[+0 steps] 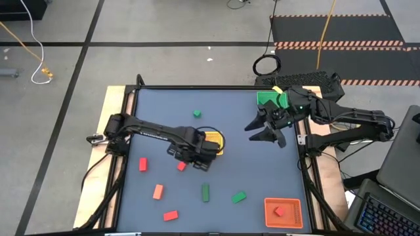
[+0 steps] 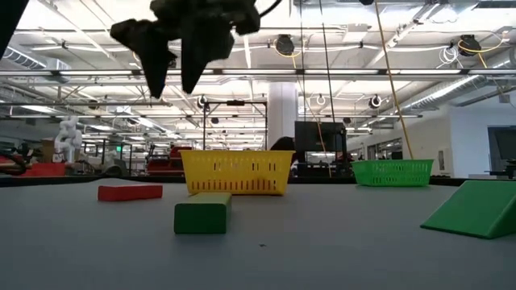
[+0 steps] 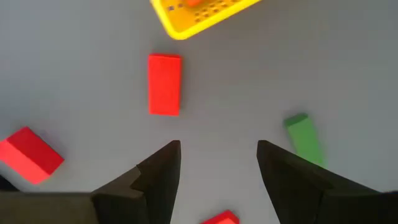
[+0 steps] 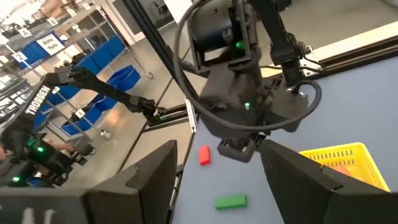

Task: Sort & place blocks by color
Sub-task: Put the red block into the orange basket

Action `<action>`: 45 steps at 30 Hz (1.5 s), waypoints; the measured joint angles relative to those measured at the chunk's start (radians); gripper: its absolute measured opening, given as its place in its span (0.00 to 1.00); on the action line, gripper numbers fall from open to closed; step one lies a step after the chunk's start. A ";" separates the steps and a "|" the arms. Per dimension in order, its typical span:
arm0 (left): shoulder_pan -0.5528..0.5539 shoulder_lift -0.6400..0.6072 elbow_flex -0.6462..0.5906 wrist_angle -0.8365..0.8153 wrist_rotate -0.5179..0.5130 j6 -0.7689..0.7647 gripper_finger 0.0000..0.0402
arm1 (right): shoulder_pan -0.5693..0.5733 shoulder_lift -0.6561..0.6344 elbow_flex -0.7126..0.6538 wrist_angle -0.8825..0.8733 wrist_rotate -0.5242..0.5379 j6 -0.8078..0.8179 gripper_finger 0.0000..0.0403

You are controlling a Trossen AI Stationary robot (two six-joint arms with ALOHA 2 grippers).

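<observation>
The loose end of the red block my left gripper needs to lift over the yellow tray's far edge (image 1: pixel 212 130) (image 4: pixel 374 163) will be gripped by my right gripper.
My left gripper (image 1: pixel 190 157) (image 3: pixel 217 168) (image 2: pixel 171 76) hangs open above the table beside the yellow tray (image 1: pixel 215 141), pointing down and touching nothing. Below it lie a red block (image 3: pixel 165 84), another red block (image 3: pixel 30 154) and a green block (image 3: pixel 305 137); a red block (image 3: pixel 221 218) shows between the finger bases. Red blocks (image 1: pixel 143 164) (image 1: pixel 170 215), an orange-red one (image 1: pixel 157 191) and green ones (image 1: pixel 205 191) (image 1: pixel 238 196) (image 1: pixel 197 114) lie flat on the table. My right gripper (image 1: pixel 258 131) (image 4: pixel 217 168) is open, raised, holding nothing.
An orange tray (image 1: pixel 283 203) at the near right corner holds a red block (image 1: pixel 279 211). A green tray (image 1: pixel 268 98) stands at the far right, partly under my right arm. The yellow tray holds something orange (image 3: pixel 196 3). Wooden rails edge the table.
</observation>
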 joint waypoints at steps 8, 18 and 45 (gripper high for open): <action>0.002 0.000 -0.203 0.069 0.025 0.005 0.53 | 0.000 -0.008 0.000 -0.034 0.000 0.005 0.57; 0.002 0.000 -0.347 0.239 0.037 0.033 0.53 | 0.000 -0.008 0.000 -0.038 0.000 0.027 0.57; 0.051 -0.025 -0.505 0.428 0.069 0.178 0.32 | 0.000 0.042 0.000 -0.038 0.107 0.080 0.57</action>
